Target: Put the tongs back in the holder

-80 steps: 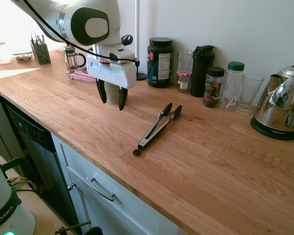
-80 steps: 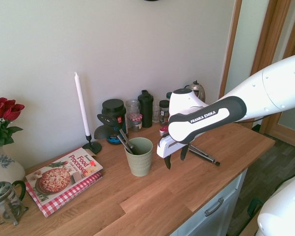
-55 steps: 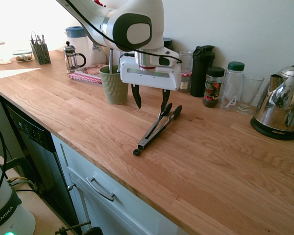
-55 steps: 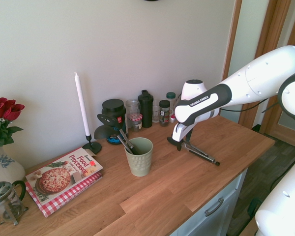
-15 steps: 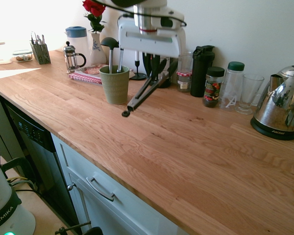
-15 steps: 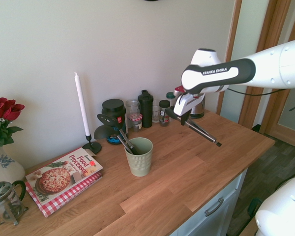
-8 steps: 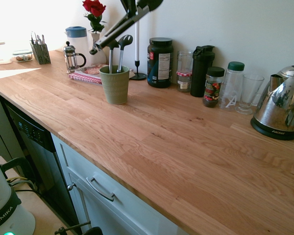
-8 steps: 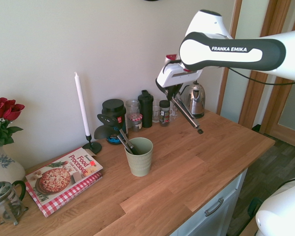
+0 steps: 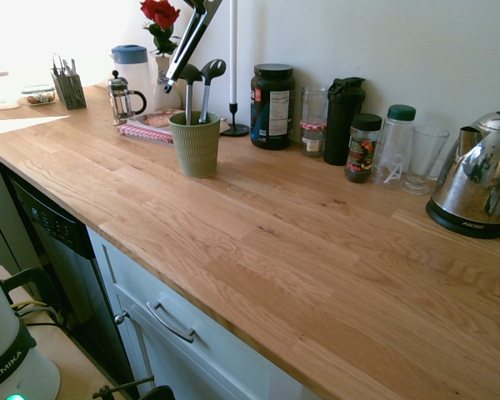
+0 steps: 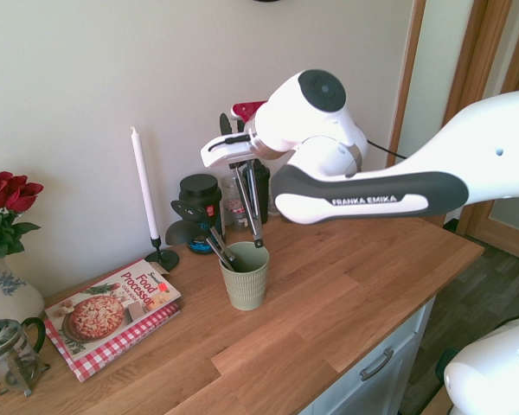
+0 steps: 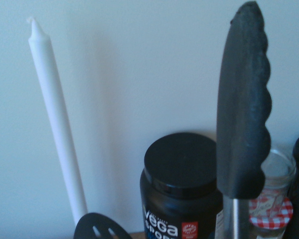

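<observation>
My gripper needs to let go of the tongs inside the pale green holder (image 10: 248,253) next to the black ladles, with their black tips pointing up.
The tongs (image 10: 252,206) hang nearly upright with the small black ring at the hinge end pointing down. That end sits just above the rim of the holder (image 10: 245,282), a pale green ribbed cup. My gripper (image 10: 244,164) is shut on the tongs' metal arms near the black tips. In the first exterior view only the tongs (image 9: 187,46) show, slanting down from the top edge toward the holder (image 9: 194,146); the gripper is out of that view. A black slotted spoon and a black ladle (image 9: 200,73) stand in the holder. One scalloped black tip (image 11: 243,104) stands right of centre in the wrist view.
A white candle (image 10: 144,186) and a black tub (image 9: 272,106) stand against the wall behind the holder. A cookbook (image 10: 112,303) and French press (image 9: 123,97) lie to one side. Jars, bottles, a glass and a kettle (image 9: 475,187) line the wall.
The arm has swung across to above the holder, carrying the tongs. The tongs have turned from a slant to nearly upright, hinge end lowered to the cup's rim.
</observation>
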Tool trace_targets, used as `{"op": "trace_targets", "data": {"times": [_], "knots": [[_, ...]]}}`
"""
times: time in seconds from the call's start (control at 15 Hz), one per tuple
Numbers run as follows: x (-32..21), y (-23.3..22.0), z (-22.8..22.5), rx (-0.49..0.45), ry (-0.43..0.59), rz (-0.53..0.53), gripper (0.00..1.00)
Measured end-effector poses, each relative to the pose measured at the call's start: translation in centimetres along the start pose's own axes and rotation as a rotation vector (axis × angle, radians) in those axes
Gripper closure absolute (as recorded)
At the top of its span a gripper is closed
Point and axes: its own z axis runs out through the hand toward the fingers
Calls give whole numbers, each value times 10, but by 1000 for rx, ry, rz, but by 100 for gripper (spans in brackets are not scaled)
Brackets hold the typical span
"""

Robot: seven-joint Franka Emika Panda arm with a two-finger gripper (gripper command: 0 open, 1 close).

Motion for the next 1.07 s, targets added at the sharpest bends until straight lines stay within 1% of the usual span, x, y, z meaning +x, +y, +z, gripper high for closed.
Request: {"op": "trace_targets", "data": {"times": [0.13,0.27,0.6,1.07], "knots": [[-10,7,17,1,71,-7,100],[-15,11,29,-1,107,-11,100],[-26,16,48,16,123,-8,100],[-42,40,97,-5,94,-17,100]]}}
